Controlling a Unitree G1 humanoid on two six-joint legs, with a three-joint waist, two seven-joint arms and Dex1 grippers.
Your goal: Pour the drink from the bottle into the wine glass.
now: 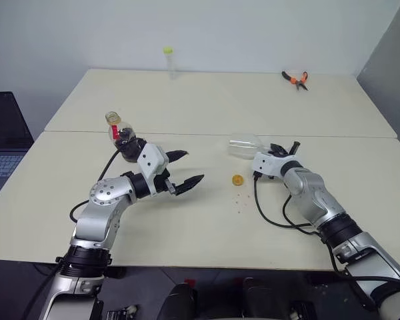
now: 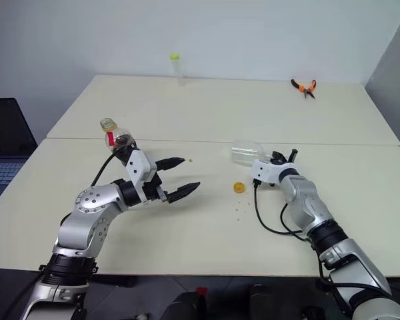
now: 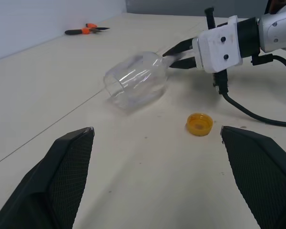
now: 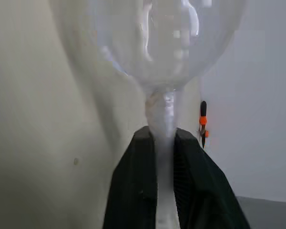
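Observation:
The robot's right gripper will set the wine glass down upright on the bare table (image 1: 229, 167) just behind the yellow cap. The glass now lies on its side on the table.
The wine glass (image 1: 243, 145) lies on its side on the table, bowl toward the left. My right gripper (image 4: 161, 136) is shut on its thin stem just behind the bowl (image 3: 136, 81). The bottle (image 1: 120, 133) stands upright at the left, its mouth uncapped, with a red neck label. The dark drink (image 1: 124, 140) fills its lower body, which is partly hidden behind my left wrist. My left gripper (image 1: 187, 168) is open and holds nothing. It sits in front of the bottle and to its right, pointing toward the glass. The yellow cap (image 1: 237, 179) lies on the table between the grippers.
Orange-handled pliers (image 1: 295, 79) lie at the far right of the table. A thin clear tube with a yellow-green cap (image 1: 169, 61) stands at the far edge. A laptop (image 1: 3, 143) sits off the table's left side. Small specks (image 1: 239, 200) dot the table near the cap.

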